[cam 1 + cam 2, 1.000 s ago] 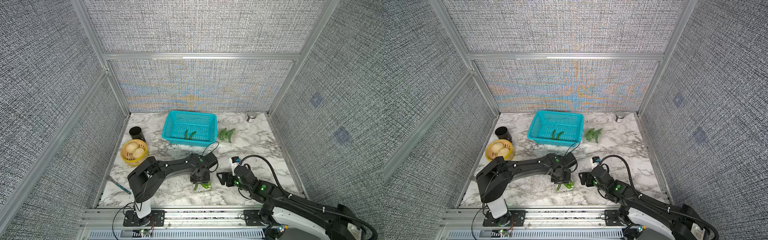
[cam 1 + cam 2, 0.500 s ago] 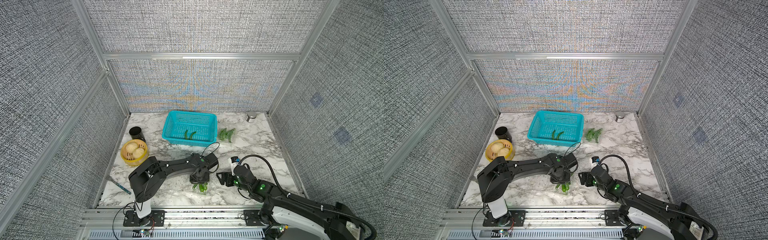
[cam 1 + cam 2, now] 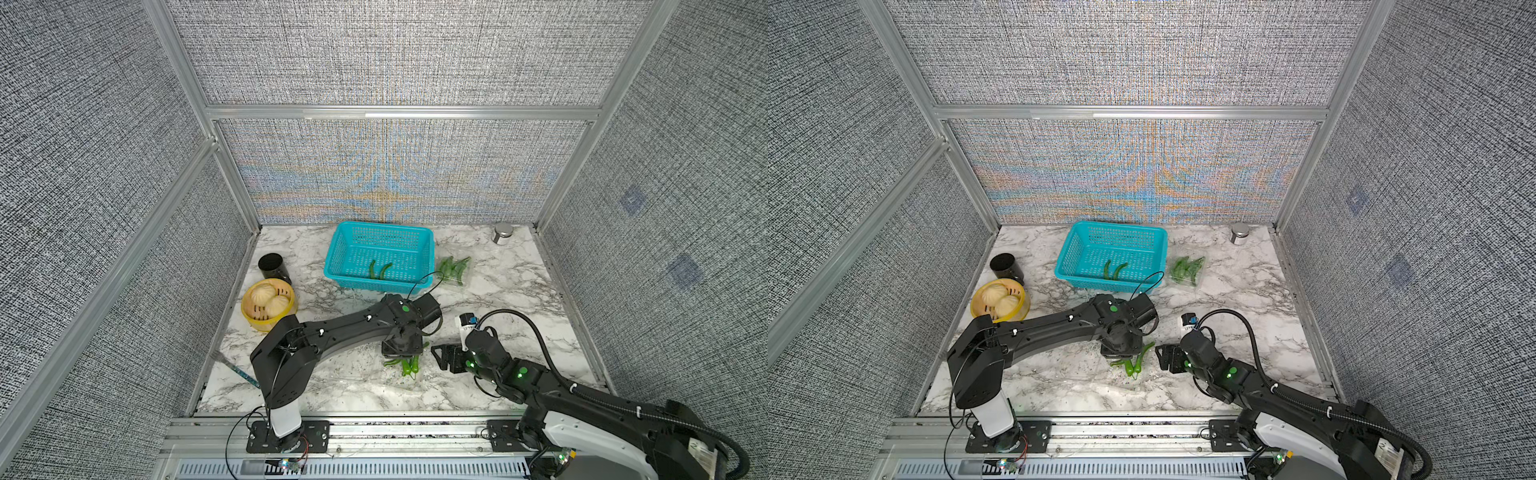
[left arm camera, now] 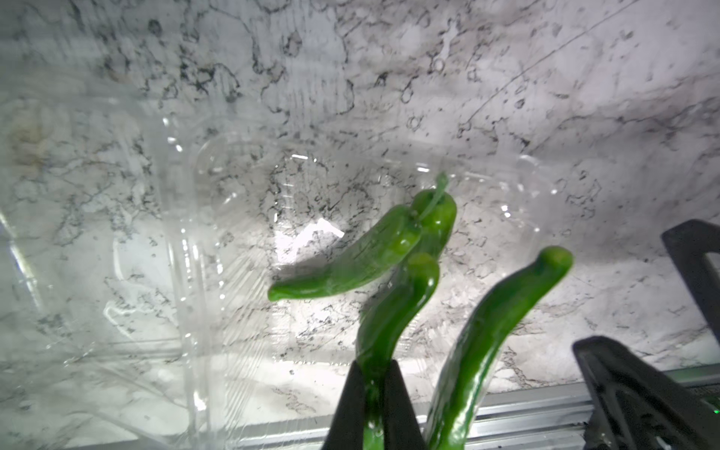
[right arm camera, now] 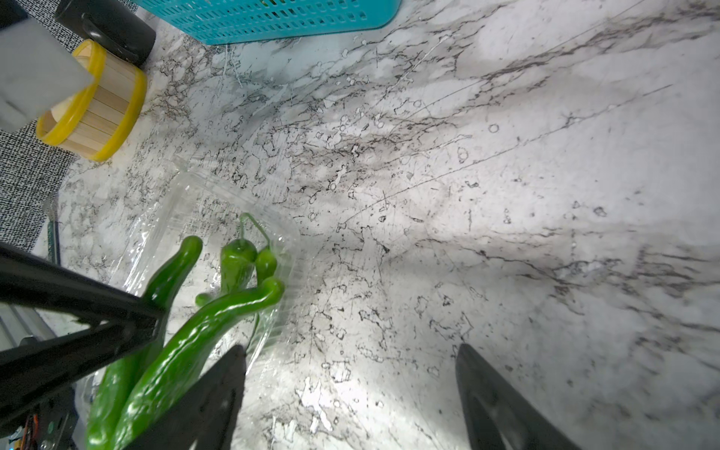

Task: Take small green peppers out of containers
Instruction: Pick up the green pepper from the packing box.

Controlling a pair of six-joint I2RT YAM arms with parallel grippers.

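Next, my left gripper lets go of the small green peppers in the teal basket (image 3: 392, 269), next to the two peppers there.
My left gripper (image 4: 373, 393) is shut on two small green peppers (image 4: 393, 311), pinching them around the middle between the two black fingertips. Two more (image 4: 350, 265) lie in the open clear container (image 4: 218, 233) at the table's front. In both top views the left gripper (image 3: 401, 353) (image 3: 1121, 353) points down over these peppers (image 3: 405, 365) (image 3: 1133, 365). My right gripper (image 5: 350, 350) (image 3: 446, 357) stands open just right of that container, holding nothing. A second container of peppers (image 3: 453, 270) (image 3: 1185, 270) sits at the back.
A teal basket (image 3: 376, 286) at the back holds two peppers (image 3: 380, 270). A yellow steamer with buns (image 3: 268, 305) and a black cup (image 3: 274, 268) stand at the left, a metal can (image 3: 502, 233) in the back right corner. A thin tool (image 3: 237, 368) lies front left.
My left gripper has closed on two peppers and shifted slightly over the front container. The right arm has stayed still.
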